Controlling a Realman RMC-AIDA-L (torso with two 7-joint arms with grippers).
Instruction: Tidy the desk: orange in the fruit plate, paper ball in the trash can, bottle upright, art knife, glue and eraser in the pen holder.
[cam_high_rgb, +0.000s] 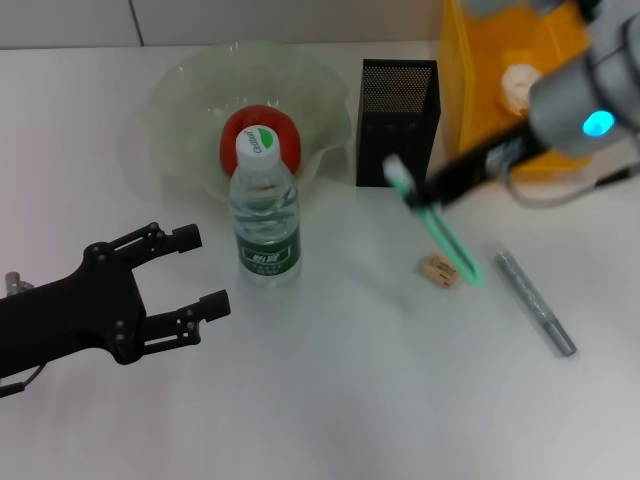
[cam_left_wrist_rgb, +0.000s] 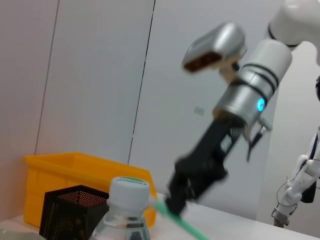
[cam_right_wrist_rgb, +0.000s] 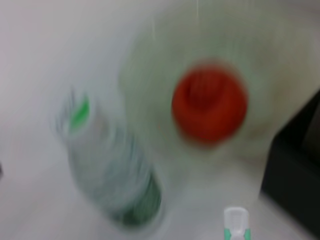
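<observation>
The green art knife will go upright inside the pen holder (cam_high_rgb: 373, 98) (cam_right_wrist_rgb: 311, 134), along its side nearest the fruit plate, put there by my right gripper.
The orange (cam_high_rgb: 284, 136) lies in the pale green fruit plate (cam_high_rgb: 180, 100). In front of it the bottle (cam_high_rgb: 268, 215) stands upright. My right gripper (cam_high_rgb: 436, 190) is shut on the green art knife (cam_high_rgb: 440, 228), holding it tilted just right of the black mesh pen holder (cam_high_rgb: 398, 120). The white cap of the art knife (cam_right_wrist_rgb: 236, 222) shows in the right wrist view. The beige eraser (cam_high_rgb: 437, 268) and the grey glue (cam_high_rgb: 535, 302) lie on the table. The paper ball (cam_high_rgb: 520, 85) sits in the yellow trash can (cam_high_rgb: 470, 60). My left gripper (cam_high_rgb: 205, 270) is open, left of the bottle.
The white table (cam_high_rgb: 330, 400) stretches to the near edge. The pen holder (cam_left_wrist_rgb: 72, 210) and the trash can (cam_left_wrist_rgb: 60, 172) stand close together at the back right. My right gripper (cam_left_wrist_rgb: 175, 202) appears beyond the bottle cap (cam_left_wrist_rgb: 129, 190) in the left wrist view.
</observation>
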